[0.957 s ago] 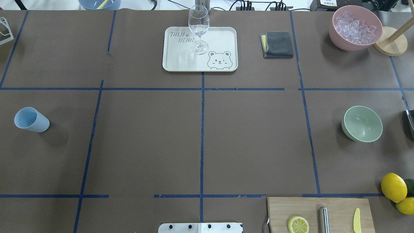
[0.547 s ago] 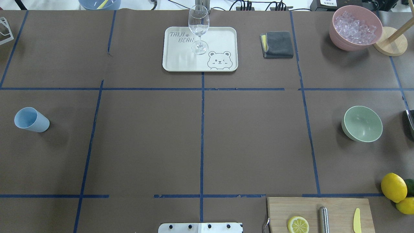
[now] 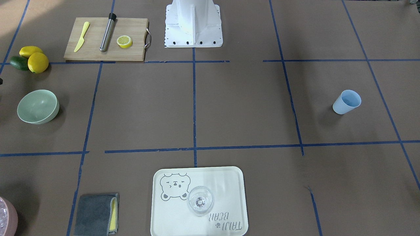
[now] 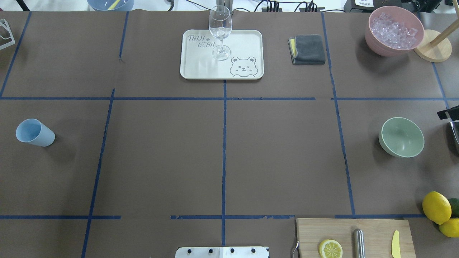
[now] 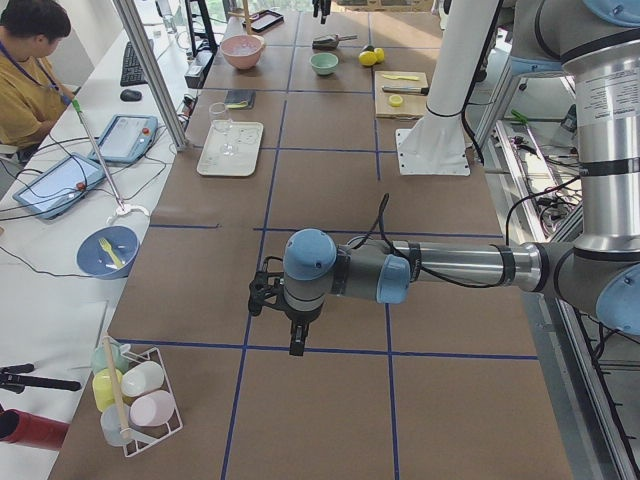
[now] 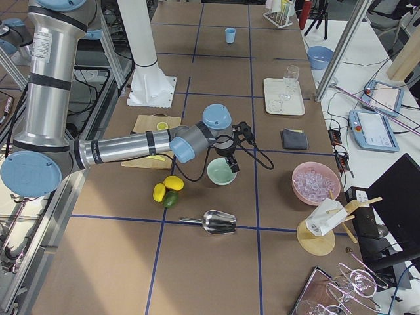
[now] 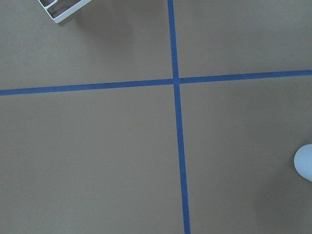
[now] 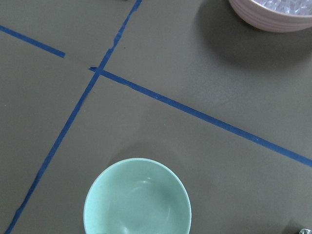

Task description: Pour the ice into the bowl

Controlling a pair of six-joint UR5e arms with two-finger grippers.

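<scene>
I should next use my right gripper to take hold of the mint-green bowl by the bowl's rim (image 3: 19, 104) (image 8: 190, 213), on the side farthest from the light blue cup.
The mint-green bowl (image 4: 401, 137) stands empty at the table's right side; it also fills the bottom of the right wrist view (image 8: 137, 197). The ice (image 4: 393, 30) lies heaped in a pink tub (image 4: 373, 39) at the far right corner. In the exterior right view my right gripper (image 6: 231, 166) hangs fingers-down over the bowl (image 6: 222, 172); I cannot tell if it is open or shut. Only a black sliver of that arm (image 4: 448, 114) shows at the overhead view's right edge. My left gripper (image 5: 297, 345) hangs over bare table in the exterior left view, state unclear.
A light blue cup (image 4: 34, 132) stands at the left. A tray (image 4: 200, 62) with a wine glass (image 4: 220, 28) and a grey cloth (image 4: 307, 49) lie at the back. A cutting board (image 4: 312, 233), lemons (image 4: 436, 207) and a metal scoop (image 6: 220, 223) sit near the bowl.
A black part of my right arm has come into the overhead view's right edge, beyond the bowl. Nothing on the table has moved.
</scene>
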